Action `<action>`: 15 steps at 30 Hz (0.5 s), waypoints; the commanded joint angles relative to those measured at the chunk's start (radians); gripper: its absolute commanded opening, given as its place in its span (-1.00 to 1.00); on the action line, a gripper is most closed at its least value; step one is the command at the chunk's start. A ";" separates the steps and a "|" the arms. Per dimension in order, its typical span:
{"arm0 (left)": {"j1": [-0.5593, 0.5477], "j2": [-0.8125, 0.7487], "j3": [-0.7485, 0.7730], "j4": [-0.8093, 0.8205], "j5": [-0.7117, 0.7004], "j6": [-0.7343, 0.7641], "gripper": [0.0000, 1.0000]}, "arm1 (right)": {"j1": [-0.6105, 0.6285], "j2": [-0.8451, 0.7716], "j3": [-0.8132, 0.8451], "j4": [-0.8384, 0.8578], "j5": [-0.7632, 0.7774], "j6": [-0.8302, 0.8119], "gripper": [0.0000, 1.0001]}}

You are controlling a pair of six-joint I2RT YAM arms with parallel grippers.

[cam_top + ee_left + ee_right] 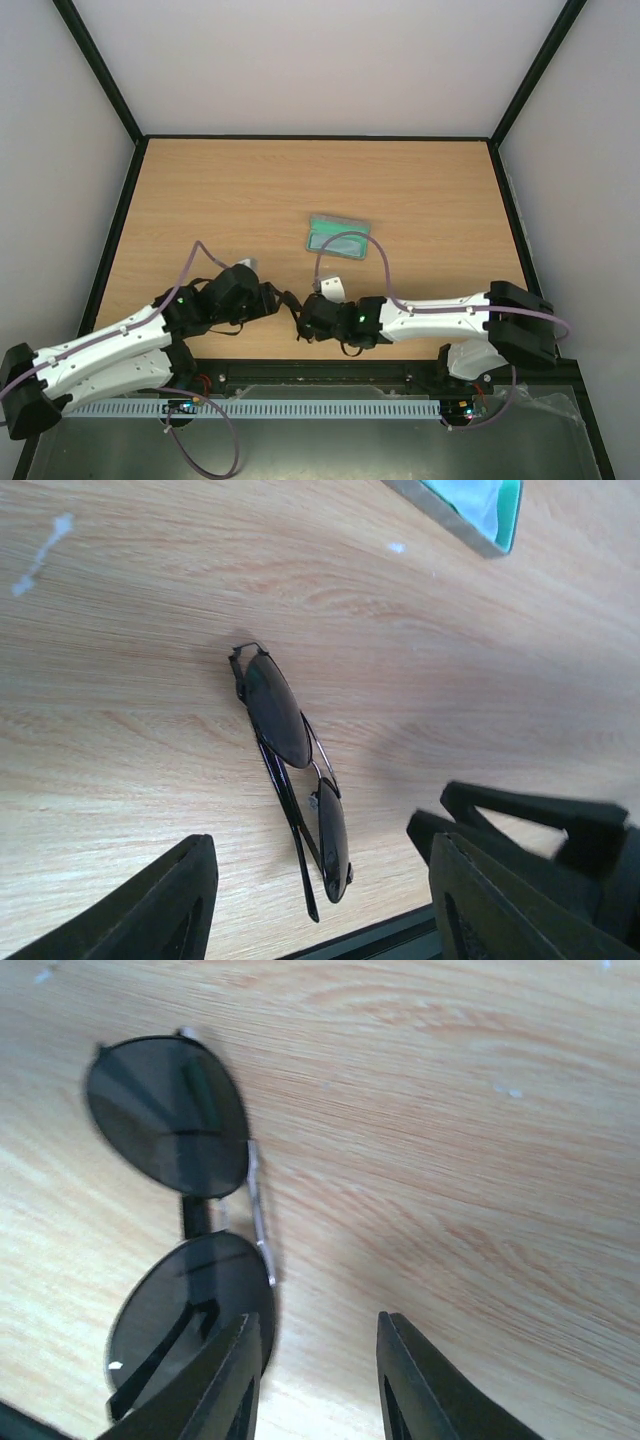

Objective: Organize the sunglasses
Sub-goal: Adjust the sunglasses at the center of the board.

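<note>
My right fingers straddle wood beside the sunglasses' lower lens; next I shift across and pinch that lens (205, 1305) before moving them.
The sunglasses (295, 780) lie folded on the wooden table near its front edge, their dark round lenses (170, 1110) facing up and to the side. In the top view they are a thin dark shape (289, 302) between the two grippers. My left gripper (320, 910) is open, its fingers (150, 910) standing wide on either side of the near end of the glasses without touching them. My right gripper (320, 1380) is open with bare wood in the gap. Its left finger (225, 1385) overlaps the lower lens in that view. The two grippers (275, 300) (305, 318) nearly meet.
A grey rectangular case with green lining (337, 237) lies open on the table behind the grippers, and one corner of the case (470, 510) shows in the left wrist view. The table's black front rail (400, 368) runs just below the arms. Dark frame posts border the table.
</note>
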 commanded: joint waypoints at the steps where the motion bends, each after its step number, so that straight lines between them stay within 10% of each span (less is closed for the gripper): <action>1: 0.026 -0.074 0.032 -0.104 -0.029 0.020 0.28 | 0.088 0.046 0.119 -0.250 0.193 -0.017 -0.25; 6: 0.039 -0.187 0.011 -0.131 -0.043 0.005 0.97 | 0.155 0.156 0.250 -0.319 0.201 -0.015 0.03; 15: 0.049 -0.268 -0.008 -0.178 -0.047 0.012 0.98 | 0.182 0.348 0.411 -0.369 0.178 -0.033 0.09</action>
